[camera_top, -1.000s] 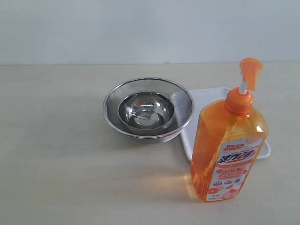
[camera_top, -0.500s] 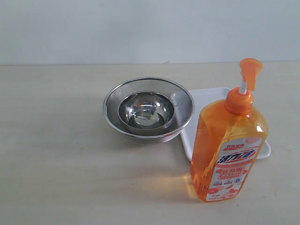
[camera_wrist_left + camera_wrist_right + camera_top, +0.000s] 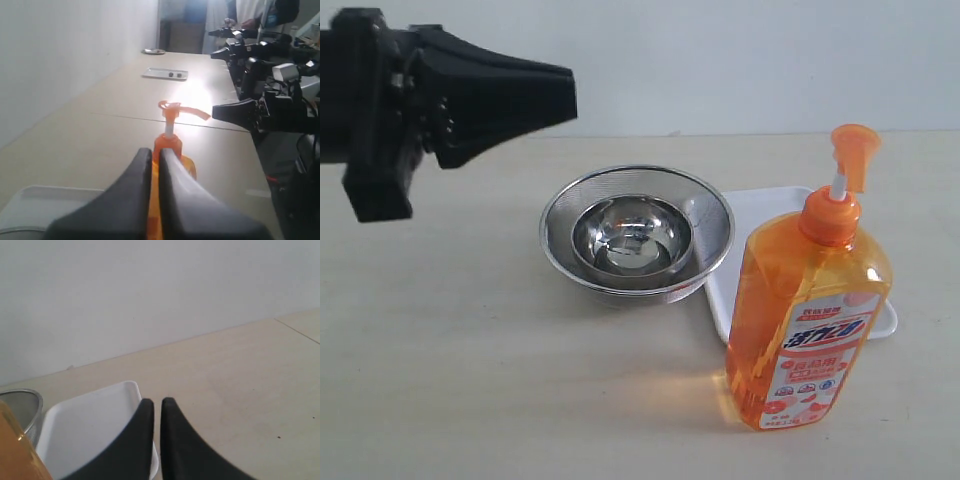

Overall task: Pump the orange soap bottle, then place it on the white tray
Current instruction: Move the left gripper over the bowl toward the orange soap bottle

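Note:
The middle of the orange soap bottle's body (image 3: pixel 808 326) (image 3: pixel 155 202), across its label and below the pump head, should be gripped next by my left gripper.
The orange soap bottle (image 3: pixel 807 310) stands upright at the front right of the table, its pump head (image 3: pixel 853 150) raised. Just behind it lies the white tray (image 3: pixel 760 205), partly hidden by the bottle. My left gripper (image 3: pixel 570 100) hangs in the air at the upper left, shut and holding nothing, pointing toward the bottle from well away. In the left wrist view its fingertips (image 3: pixel 156 152) line up with the bottle (image 3: pixel 170 142) beyond them. My right gripper (image 3: pixel 155 402) is shut and holds nothing, short of the tray, out in front of it, with the bottle (image 3: pixel 15 450) to one side. The exterior view does not show it.
A round steel strainer bowl (image 3: pixel 636 232) with a smaller steel bowl inside sits mid-table, touching the tray's left side. Bare tabletop spreads to the left and front. In the left wrist view, a black arm (image 3: pixel 250 112) and other equipment stand beyond the bottle.
My left gripper has come into the exterior view at the upper left; before, no arm was visible there. Bottle, tray and bowls have not moved.

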Robot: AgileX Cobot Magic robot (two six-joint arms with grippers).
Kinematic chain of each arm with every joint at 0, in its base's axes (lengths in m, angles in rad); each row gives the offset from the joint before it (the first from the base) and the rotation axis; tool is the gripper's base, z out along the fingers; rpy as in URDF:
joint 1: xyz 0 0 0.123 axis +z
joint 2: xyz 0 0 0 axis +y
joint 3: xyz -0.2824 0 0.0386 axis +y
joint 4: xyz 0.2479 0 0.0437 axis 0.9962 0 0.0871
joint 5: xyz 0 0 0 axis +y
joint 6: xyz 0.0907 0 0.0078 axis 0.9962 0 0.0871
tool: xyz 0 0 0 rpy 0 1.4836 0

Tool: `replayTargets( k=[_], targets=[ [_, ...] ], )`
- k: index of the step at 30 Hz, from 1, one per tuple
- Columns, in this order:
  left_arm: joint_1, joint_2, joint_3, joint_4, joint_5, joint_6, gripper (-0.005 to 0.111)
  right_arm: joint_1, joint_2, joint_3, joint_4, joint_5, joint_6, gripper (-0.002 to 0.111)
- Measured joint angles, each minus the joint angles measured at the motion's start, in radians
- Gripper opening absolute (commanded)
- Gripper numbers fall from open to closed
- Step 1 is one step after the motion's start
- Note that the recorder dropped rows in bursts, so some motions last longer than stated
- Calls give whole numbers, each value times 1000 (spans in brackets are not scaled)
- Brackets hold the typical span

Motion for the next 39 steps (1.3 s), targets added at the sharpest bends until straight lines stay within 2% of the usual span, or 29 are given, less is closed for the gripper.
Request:
replayTargets(
  k=[2, 7, 9, 18, 28, 39],
  targets=[
    [-33, 49, 0, -1, 0, 22, 24, 0, 0, 0, 0, 0, 0, 1],
    [-90, 172, -14, -1, -2, 37, 82, 0, 0, 0, 0, 0, 0, 1],
    [-96, 207, -33, -1, -2, 37, 91, 0, 0, 0, 0, 0, 0, 1],
    [-118, 277, -52, -3, -18, 37, 92, 0, 0, 0, 0, 0, 0, 1],
    [-257, 337, -88, -5, -152, 37, 92, 0, 0, 0, 0, 0, 0, 1],
    [-276, 419, -133, -5, -160, 39, 92, 0, 0, 0, 0, 0, 0, 1]
  ],
)
